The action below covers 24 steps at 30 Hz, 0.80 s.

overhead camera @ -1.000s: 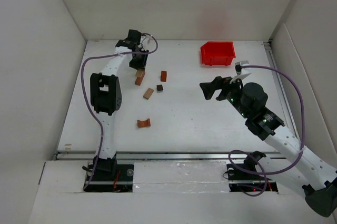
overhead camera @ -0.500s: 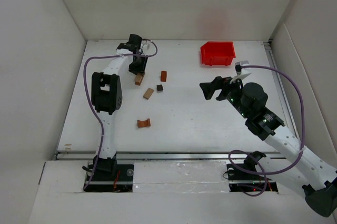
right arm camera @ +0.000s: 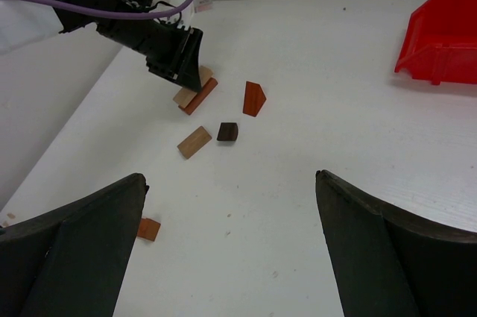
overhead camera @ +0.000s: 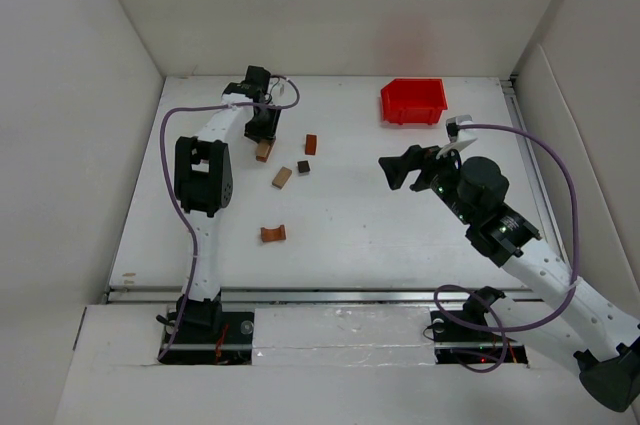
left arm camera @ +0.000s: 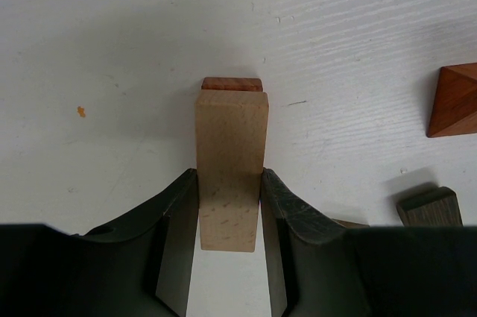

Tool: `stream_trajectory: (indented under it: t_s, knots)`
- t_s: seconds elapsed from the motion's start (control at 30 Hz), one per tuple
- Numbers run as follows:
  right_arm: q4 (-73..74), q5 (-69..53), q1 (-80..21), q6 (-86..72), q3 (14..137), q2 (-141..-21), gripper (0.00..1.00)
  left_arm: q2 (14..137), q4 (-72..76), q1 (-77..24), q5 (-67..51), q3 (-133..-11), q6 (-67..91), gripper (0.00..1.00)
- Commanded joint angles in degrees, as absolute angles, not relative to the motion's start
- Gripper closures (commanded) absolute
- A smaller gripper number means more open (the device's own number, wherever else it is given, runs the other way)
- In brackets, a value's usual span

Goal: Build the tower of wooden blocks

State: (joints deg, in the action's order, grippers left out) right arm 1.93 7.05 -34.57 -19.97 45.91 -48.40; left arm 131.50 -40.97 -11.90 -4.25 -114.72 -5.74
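Observation:
My left gripper is going to set the tan block down. It will let go of it lengthwise on top of the reddish-brown bar (overhead camera: 265, 146) (left arm camera: 231, 160).
My left gripper (overhead camera: 264, 133) is shut on a tan block (left arm camera: 231, 168) at the far left of the table. The tan block lies lengthwise on a reddish-brown bar (left arm camera: 232, 83), whose end shows beyond it; together they form the small tower (overhead camera: 263, 151), also in the right wrist view (right arm camera: 195, 95). Loose on the table are a reddish wedge (overhead camera: 311, 144), a dark brown block (overhead camera: 303, 168), a tan bar (overhead camera: 282, 178) and a reddish arch (overhead camera: 273, 234). My right gripper (overhead camera: 405, 167) is open and empty, held above the table's middle right.
A red plastic bin (overhead camera: 413, 101) stands at the back right. White walls enclose the table on the left, back and right. The left arm's purple cable loops near the back left corner.
My left gripper has shifted slightly toward the near side and settled over the stacked blocks. The right arm and the loose blocks have not moved.

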Motion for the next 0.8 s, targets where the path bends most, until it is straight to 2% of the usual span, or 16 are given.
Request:
stream_trajectory:
  t_s: [0.0, 0.5, 0.63, 0.7, 0.77]
  knots:
    - [-1.1, 6.8, -34.3, -20.2, 45.4, -47.3, 0.0, 131.4, -40.8, -11.9, -3.5, -114.1, -5.6, 0.72]
    - [-0.8, 6.9, -33.8, -20.2, 45.4, -46.9, 0.0, 132.3, -40.1, -11.9, -3.5, -113.3, -4.8, 0.63]
    - [-0.9, 6.9, -33.8, -20.2, 45.4, -46.8, 0.0, 132.1, -40.1, -11.9, -2.3, -113.1, -4.1, 0.63]
    - [-0.9, 6.9, -33.8, -20.1, 45.4, -46.8, 0.0, 131.8, -40.1, -11.9, -1.8, -113.0, -3.6, 0.68]
    - [-0.9, 6.9, -33.8, -20.2, 45.4, -46.9, 0.0, 131.6, -40.1, -11.9, -1.7, -112.9, -3.4, 0.68]
